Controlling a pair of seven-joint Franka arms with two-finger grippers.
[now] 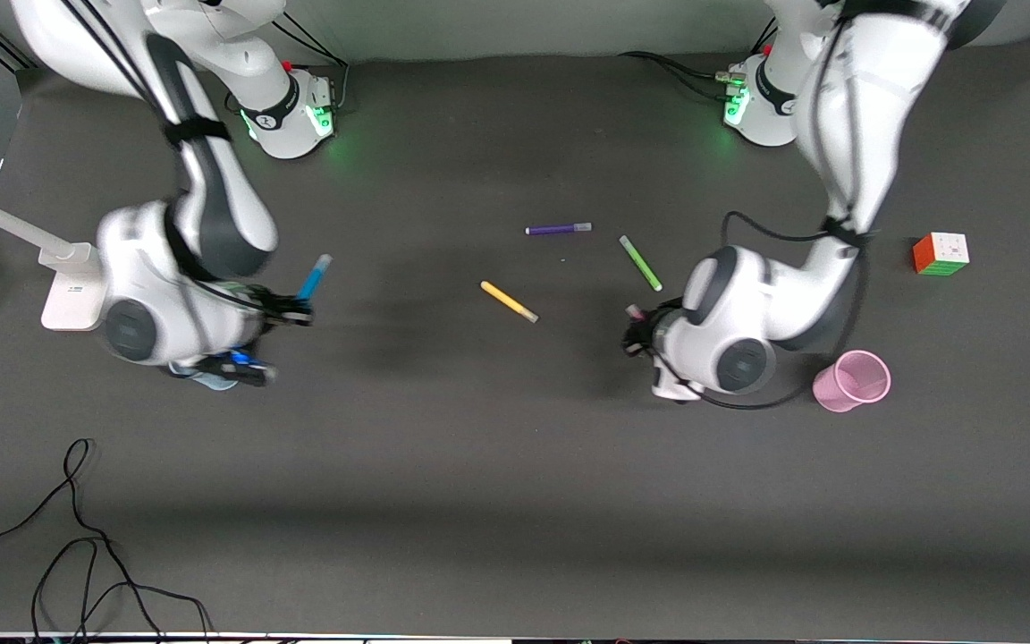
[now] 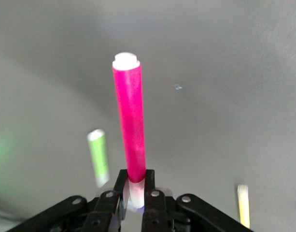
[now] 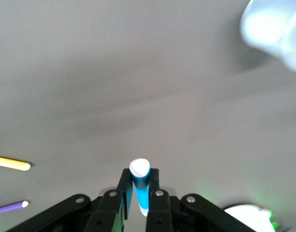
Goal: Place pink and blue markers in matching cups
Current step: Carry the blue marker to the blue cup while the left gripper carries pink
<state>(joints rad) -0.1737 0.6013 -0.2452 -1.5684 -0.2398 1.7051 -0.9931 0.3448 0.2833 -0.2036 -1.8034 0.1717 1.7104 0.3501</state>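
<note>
Next, my left gripper lets go of the pink marker inside the upright pink cup (image 1: 850,376) near the colour cube.
My right gripper (image 1: 300,309) is shut on the cyan-blue marker (image 1: 313,275) and holds it above the table toward the right arm's end. In the right wrist view the marker (image 3: 139,181) stands between the shut fingers of the right gripper (image 3: 139,186). A pale blue cup (image 3: 275,26) shows blurred there; in the front view it (image 1: 211,382) is mostly hidden under the right wrist. My left gripper (image 1: 637,329) is shut on the pink marker (image 1: 636,312). In the left wrist view the left gripper (image 2: 135,181) holds the marker (image 2: 130,121) by its pale cap. The pink cup (image 1: 852,380) stands upright beside the left arm.
A purple pen (image 1: 558,229), a green pen (image 1: 640,262) and a yellow pen (image 1: 509,301) lie mid-table. A colour cube (image 1: 941,254) sits toward the left arm's end. A white stand (image 1: 68,286) is beside the right arm. Black cables (image 1: 77,555) lie near the front edge.
</note>
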